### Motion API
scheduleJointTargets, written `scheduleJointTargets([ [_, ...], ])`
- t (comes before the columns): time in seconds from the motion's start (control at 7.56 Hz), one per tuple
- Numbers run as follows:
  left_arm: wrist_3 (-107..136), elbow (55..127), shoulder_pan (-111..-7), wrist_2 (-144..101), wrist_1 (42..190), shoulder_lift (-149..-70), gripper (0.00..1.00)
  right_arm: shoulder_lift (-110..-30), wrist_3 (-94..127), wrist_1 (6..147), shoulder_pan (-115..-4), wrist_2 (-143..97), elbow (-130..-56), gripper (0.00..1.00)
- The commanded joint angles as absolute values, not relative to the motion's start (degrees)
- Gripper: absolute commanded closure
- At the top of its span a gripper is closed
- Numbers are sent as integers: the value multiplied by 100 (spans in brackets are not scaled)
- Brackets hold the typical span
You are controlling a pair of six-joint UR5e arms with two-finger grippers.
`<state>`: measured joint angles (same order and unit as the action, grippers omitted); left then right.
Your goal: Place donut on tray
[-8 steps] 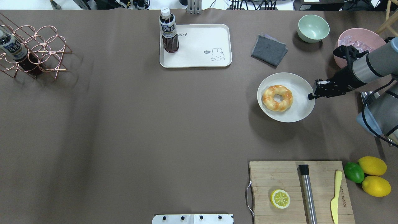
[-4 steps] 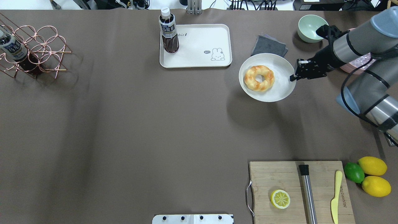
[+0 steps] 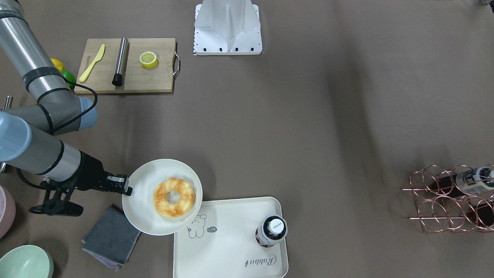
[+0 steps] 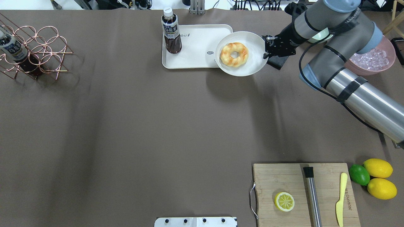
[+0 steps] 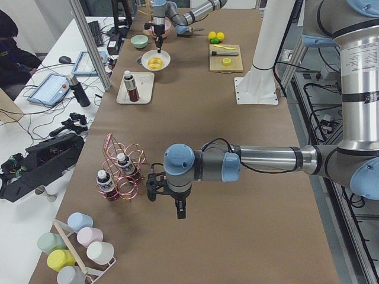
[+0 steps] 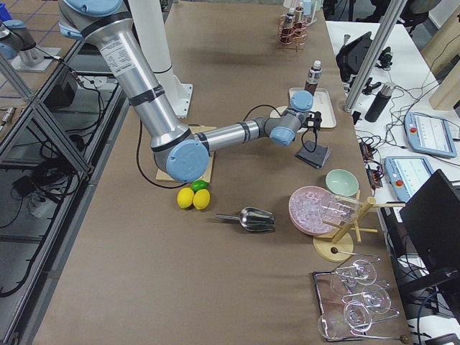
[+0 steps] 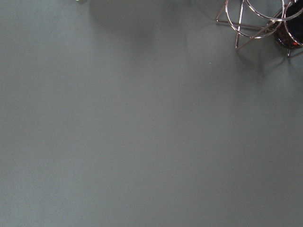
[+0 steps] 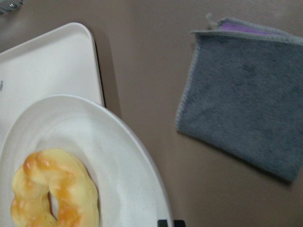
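Note:
I should use my right gripper to set the plate with the donut down on the cream tray (image 3: 218, 238), beside the dark drink bottle.
The donut (image 4: 234, 54) is a golden twisted ring lying on a round off-white plate (image 4: 252, 64). My right gripper (image 4: 266, 54) is shut on the plate's right rim and holds it in the air over the right edge of the cream tray (image 4: 195, 53). In the front view the donut (image 3: 174, 196) and plate (image 3: 139, 208) overlap the tray's bear-drawing corner (image 3: 231, 247). The right wrist view shows the donut (image 8: 54, 194), the plate (image 8: 118, 156) and the tray corner (image 8: 42, 61) beneath. My left gripper (image 5: 179, 210) hangs over bare table near the wire rack; I cannot tell whether it is open.
A dark drink bottle (image 4: 171, 31) stands on the tray's left end. A grey cloth (image 3: 110, 234) lies under my right wrist. A green bowl (image 3: 25, 262), a pink bowl (image 4: 372, 60), a cutting board (image 4: 303, 189) and a copper wire rack (image 4: 34, 52) stand around.
My right gripper has carried the plate with the donut up off the table and leftward, from the right side to over the tray's right edge.

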<state>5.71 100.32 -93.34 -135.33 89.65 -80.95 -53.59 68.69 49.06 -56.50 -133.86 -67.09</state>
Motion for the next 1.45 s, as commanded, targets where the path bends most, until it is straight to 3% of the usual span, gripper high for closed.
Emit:
scheduleJointTargets([
  [0.0, 571, 10063, -9404, -13535, 8956, -8095, 2, -4171, 7355, 5036, -5415, -12834, -5613, 100],
  [0.4, 571, 10055, -9413, -13535, 8956, -8095, 2, -3280, 7655, 5027, -5309, -12454, -4416, 100],
  [1.06, 571, 10046, -9413, -13535, 8956, -8095, 2, -2918, 7664, 4992, -5194, -12156, -3964, 100],
  [1.19, 571, 10037, -9413, -13535, 8956, -8095, 2, -2918, 7664, 4983, -5186, -12129, -3964, 44],
  [1.32, 571, 10046, -9413, -13535, 8956, -8095, 2, -2918, 7664, 4975, -5125, -11955, -3973, 0],
])
